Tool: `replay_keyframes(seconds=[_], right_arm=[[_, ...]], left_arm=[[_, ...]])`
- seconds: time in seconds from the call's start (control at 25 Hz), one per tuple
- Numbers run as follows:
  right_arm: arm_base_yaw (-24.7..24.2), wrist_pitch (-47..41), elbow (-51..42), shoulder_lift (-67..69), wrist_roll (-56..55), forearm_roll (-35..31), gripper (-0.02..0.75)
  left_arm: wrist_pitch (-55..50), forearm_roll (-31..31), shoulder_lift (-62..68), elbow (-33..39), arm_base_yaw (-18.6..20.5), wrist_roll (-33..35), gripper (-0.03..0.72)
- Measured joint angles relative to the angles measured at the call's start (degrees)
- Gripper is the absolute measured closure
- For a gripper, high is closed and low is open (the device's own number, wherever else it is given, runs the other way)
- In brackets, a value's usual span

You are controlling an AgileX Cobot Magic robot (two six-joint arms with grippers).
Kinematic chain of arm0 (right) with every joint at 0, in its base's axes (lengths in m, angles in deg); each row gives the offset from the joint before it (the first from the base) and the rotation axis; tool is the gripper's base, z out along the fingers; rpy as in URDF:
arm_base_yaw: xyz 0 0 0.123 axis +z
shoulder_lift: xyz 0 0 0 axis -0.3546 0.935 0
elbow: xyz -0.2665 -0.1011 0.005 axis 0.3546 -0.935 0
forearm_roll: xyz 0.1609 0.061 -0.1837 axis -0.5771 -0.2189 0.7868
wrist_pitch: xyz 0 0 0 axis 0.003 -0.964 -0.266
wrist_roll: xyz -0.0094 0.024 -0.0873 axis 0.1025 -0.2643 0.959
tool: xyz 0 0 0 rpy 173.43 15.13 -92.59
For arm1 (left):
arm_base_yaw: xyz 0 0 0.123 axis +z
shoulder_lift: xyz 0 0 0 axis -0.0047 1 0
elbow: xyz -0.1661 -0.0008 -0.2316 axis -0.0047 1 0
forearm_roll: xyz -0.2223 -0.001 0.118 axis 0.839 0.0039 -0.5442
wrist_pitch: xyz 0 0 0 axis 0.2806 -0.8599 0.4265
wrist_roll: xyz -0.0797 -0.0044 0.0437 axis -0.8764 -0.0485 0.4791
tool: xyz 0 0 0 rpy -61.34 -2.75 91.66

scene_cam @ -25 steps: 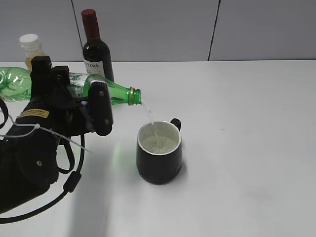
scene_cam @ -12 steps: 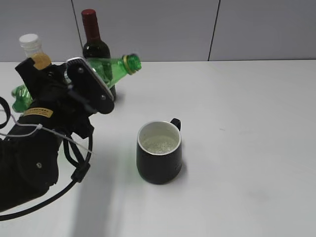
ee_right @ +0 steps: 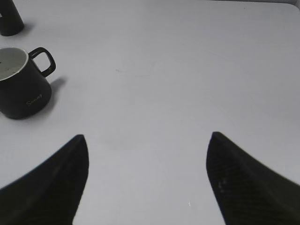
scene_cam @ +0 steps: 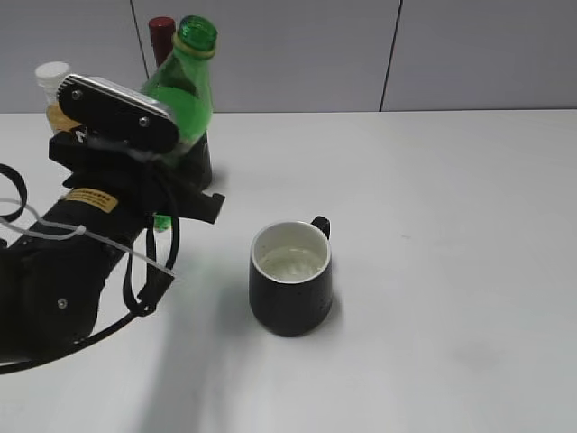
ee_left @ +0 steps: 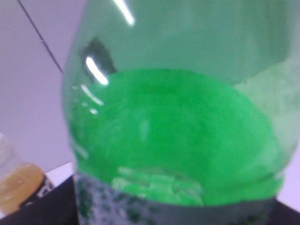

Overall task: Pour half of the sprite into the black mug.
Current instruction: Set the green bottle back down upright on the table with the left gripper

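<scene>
The robot's left gripper will let go of the sprite on the white table (scene_cam: 293, 198), just behind the black mug. The sprite is now held apart from the mug.
The sprite (scene_cam: 187, 86), a green plastic bottle without a cap, stands nearly upright in my left gripper (scene_cam: 135, 119), which is shut on its body at the left of the exterior view. In the left wrist view the sprite (ee_left: 178, 131) fills the frame, with fizzy liquid low in it. The black mug (scene_cam: 290, 293) stands on the white table to the right of the bottle, apart from it, with pale liquid inside. It also shows in the right wrist view (ee_right: 22, 93). My right gripper (ee_right: 147, 140) is open and empty over bare table.
A dark red-capped wine bottle (scene_cam: 163, 32) stands behind the sprite, mostly hidden. A white-capped orange juice bottle (scene_cam: 52, 83) stands at the far left by the grey wall. The wine bottle's base (ee_right: 9, 21) shows behind the mug.
My left gripper has swung the sprite from a pouring tilt over the mug up to nearly upright and back to the left. The stream has stopped. The mug has not moved.
</scene>
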Motion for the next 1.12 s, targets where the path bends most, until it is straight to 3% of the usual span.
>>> replay_keyframes(seconds=[0.36, 0.52, 0.92, 1.12], right_arm=[[0.0, 0.0, 0.0, 0.0, 0.0, 0.0, 0.145], [0.0, 0.0, 0.0, 0.0, 0.0, 0.0, 0.146], [0.0, 0.0, 0.0, 0.0, 0.0, 0.0, 0.145], [0.0, 0.0, 0.0, 0.0, 0.0, 0.0, 0.145]], left_arm=[[-7.02, -35.28, 1.8, -1.61, 12.08, -35.03, 0.231], [-7.1, -47.12, 5.81, -7.08, 15.29, -42.82, 0.231], [-12.54, -55.25, 18.86, -25.54, 15.57, -47.31, 0.231], [-13.08, -56.36, 24.58, -32.09, 15.35, -47.52, 0.231]])
